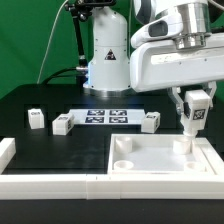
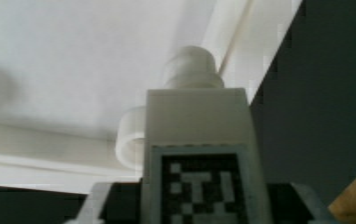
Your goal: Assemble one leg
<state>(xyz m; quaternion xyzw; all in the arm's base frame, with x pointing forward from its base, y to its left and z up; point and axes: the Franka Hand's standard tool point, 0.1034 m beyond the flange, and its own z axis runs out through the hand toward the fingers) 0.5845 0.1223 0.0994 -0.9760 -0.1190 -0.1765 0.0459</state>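
Next, my gripper releases the white leg standing upright at the tabletop's front corner (image 1: 193, 166) (image 2: 134, 138) farthest from the short white block.
My gripper (image 1: 194, 104) is shut on a white leg (image 1: 193, 116) with a black-and-white tag, held upright with its lower pin reaching down at the near right corner of the large white tabletop (image 1: 160, 160). In the wrist view the leg (image 2: 196, 140) fills the middle, its tag (image 2: 196, 187) faces the camera, and its round tip (image 2: 193, 68) sits by the tabletop's edge (image 2: 86, 70). I cannot tell if the tip is seated in a socket. Three other legs lie on the black table: one at the exterior view's left (image 1: 36, 118), one beside the marker board (image 1: 63, 124), one to its right (image 1: 151, 121).
The marker board (image 1: 106, 116) lies in the middle of the black table. A white rail (image 1: 60, 185) runs along the front and a short white block (image 1: 5, 152) stands at the exterior view's left. The robot base (image 1: 105, 60) stands behind.
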